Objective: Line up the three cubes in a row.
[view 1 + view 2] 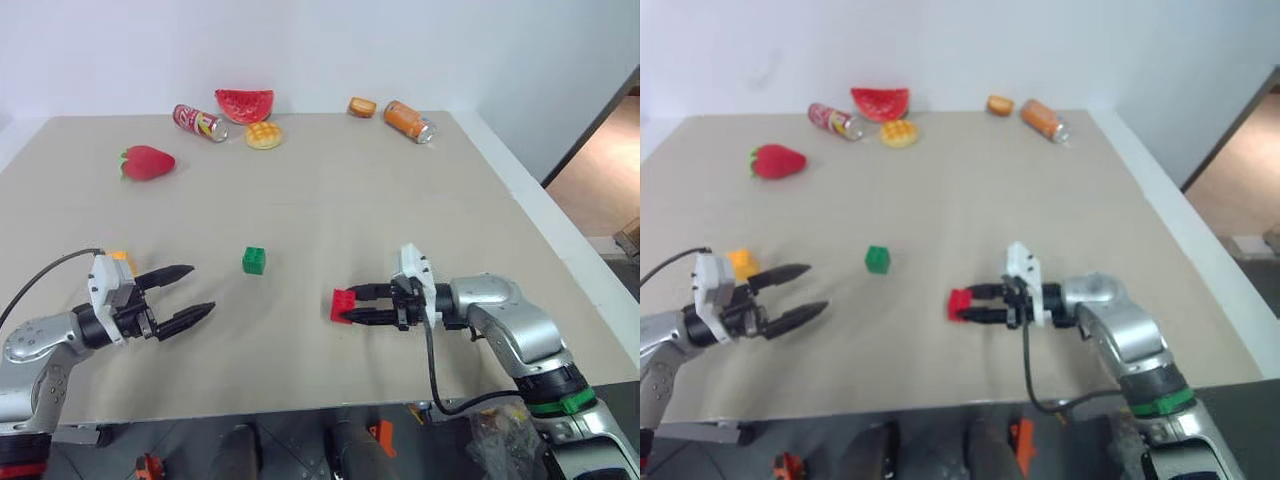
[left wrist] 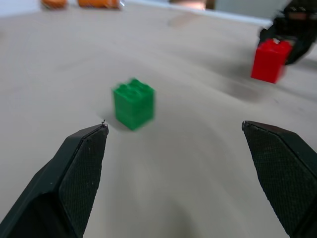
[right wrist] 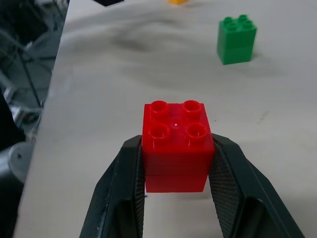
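I should use my right gripper to put the red cube down on the table [image 1: 326,304] between that gripper's wrist and the green cube, closer to the front.
My right gripper [image 1: 352,305] is shut on the red cube [image 3: 177,146], a studded brick held at the table's front centre with the gripper pointing left. The green cube [image 1: 254,260] stands alone on the table [image 1: 400,200], a little left of and behind the red one. The orange-yellow cube [image 1: 741,263] lies at the front left, partly behind my left wrist. My left gripper [image 1: 185,295] stands open with nothing between its fingers, left of the green cube [image 2: 133,103] and pointing toward it.
Along the far edge lie a red strawberry [image 1: 147,162], a red can [image 1: 199,122], a watermelon slice [image 1: 244,104], a round yellow waffle toy [image 1: 263,135], a small orange toy [image 1: 362,106] and an orange can [image 1: 409,121]. The table's right edge [image 1: 560,240] borders a drop to the floor.
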Motion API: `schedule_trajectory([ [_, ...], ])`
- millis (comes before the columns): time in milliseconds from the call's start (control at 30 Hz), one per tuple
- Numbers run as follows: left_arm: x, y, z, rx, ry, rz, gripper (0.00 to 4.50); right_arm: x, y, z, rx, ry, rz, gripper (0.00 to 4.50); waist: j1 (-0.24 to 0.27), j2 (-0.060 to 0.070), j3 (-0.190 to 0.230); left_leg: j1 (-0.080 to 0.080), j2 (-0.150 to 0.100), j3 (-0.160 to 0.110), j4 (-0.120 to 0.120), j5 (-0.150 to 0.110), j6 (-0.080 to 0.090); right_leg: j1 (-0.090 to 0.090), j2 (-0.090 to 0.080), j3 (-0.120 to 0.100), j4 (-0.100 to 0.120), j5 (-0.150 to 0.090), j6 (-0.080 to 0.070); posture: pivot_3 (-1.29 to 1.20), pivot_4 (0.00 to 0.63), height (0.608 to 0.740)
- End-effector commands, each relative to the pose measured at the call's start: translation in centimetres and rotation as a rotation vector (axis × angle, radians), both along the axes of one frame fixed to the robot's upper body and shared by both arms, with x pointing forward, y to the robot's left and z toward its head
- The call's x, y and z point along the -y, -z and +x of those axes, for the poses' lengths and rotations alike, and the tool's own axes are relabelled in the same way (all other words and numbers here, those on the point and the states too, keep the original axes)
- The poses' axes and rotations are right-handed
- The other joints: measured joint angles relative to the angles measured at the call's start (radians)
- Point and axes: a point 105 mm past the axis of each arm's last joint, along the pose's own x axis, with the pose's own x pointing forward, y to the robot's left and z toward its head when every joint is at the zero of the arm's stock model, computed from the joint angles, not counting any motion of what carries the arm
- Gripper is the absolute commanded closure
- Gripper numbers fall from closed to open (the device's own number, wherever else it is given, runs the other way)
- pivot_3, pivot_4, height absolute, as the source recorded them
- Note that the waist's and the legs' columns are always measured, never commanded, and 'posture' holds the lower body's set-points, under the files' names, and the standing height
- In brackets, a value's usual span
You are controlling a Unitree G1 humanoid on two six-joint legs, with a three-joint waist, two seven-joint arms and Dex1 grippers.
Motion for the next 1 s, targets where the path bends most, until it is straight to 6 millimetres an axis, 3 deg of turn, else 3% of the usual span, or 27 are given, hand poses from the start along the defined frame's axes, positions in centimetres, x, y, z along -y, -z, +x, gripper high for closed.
schedule_trajectory([
  [33, -0.6, -1.3, -0.6, 0.036, 0.003, 0.026, 0.00, -1.1, -0.7, 0.7, 0.074, -0.030, 0.014, 3.28, 0.002, 0.000, 0.000, 0.000, 0.000, 0.000, 0.000, 0.000, 0.000, 0.000, 0.000, 0.000, 0.000, 0.000, 0.000, 0.00, 0.150, 0.740],
  [267, -0.7, -1.3, -1.6, 0.017, 0.009, 0.037, 0.00, -1.1, -1.9, 1.0, 0.071, -0.097, 0.062, 3.28, 0.007, 0.000, 0.000, -0.002, 0.000, -0.001, -0.002, -0.001, -0.002, -0.001, 0.001, 0.000, 0.000, -0.001, 0.000, 0.00, 0.150, 0.740],
  [500, -1.0, -1.8, -2.3, 0.002, -0.007, 0.013, 0.00, 0.9, -1.0, 0.5, 0.084, -0.165, -0.026, 3.28, 0.006, 0.000, 0.000, -0.001, 0.001, 0.000, -0.001, -0.001, -0.002, -0.001, 0.001, 0.000, 0.000, -0.001, 0.000, 0.00, 0.150, 0.740],
  [1000, -1.5, -2.2, -3.5, -0.016, -0.048, 0.005, 0.00, -2.3, -0.7, 1.1, 0.147, -0.301, -0.031, 3.28, 0.004, 0.000, 0.000, 0.000, 0.004, 0.000, -0.002, -0.001, -0.002, -0.001, 0.004, 0.000, 0.001, 0.000, -0.002, 0.00, 0.150, 0.740],
])
